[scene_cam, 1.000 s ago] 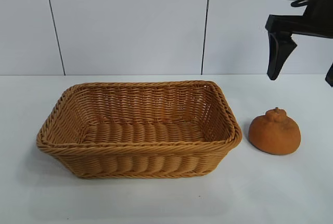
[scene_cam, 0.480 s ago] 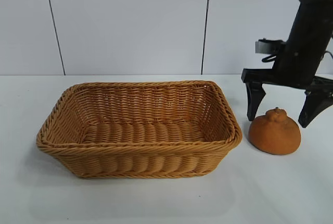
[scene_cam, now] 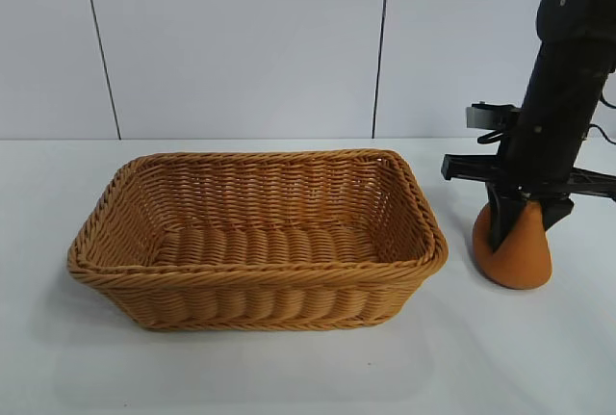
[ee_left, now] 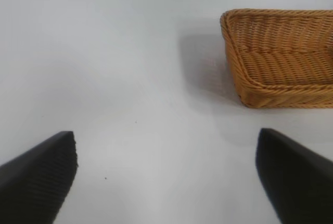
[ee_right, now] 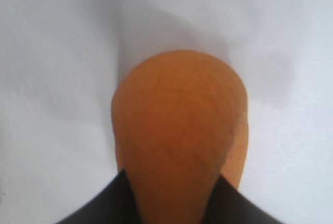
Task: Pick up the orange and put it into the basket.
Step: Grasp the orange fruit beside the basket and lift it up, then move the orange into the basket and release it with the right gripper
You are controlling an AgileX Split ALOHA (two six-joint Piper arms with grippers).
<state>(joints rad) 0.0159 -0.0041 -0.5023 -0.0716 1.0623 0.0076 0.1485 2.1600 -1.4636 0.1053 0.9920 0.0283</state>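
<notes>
My right gripper is to let go of the orange on the wicker basket's bottom point(scene_cam: 256, 245), halfway along and close behind the basket's front rim.
The orange point(scene_cam: 517, 263) stands on the white table just right of the basket point(scene_cam: 260, 276), squeezed into a narrow, tall shape. My right gripper point(scene_cam: 525, 227) comes down on it from above, shut on its upper part with a black finger on each side. In the right wrist view the orange point(ee_right: 179, 125) fills the middle, pinched between the fingers of the right gripper point(ee_right: 171, 182). The tan wicker basket holds nothing. My left gripper point(ee_left: 166, 146) hovers open over bare table, away from the basket point(ee_left: 270, 90); that arm is outside the exterior view.
A white panelled wall point(scene_cam: 241, 49) runs behind the table. Bare table surface point(scene_cam: 289, 376) lies in front of the basket and around the orange.
My right gripper came down from the upper right over the orange and shut on it, pressing the fruit narrower. The basket and the left gripper have not moved.
</notes>
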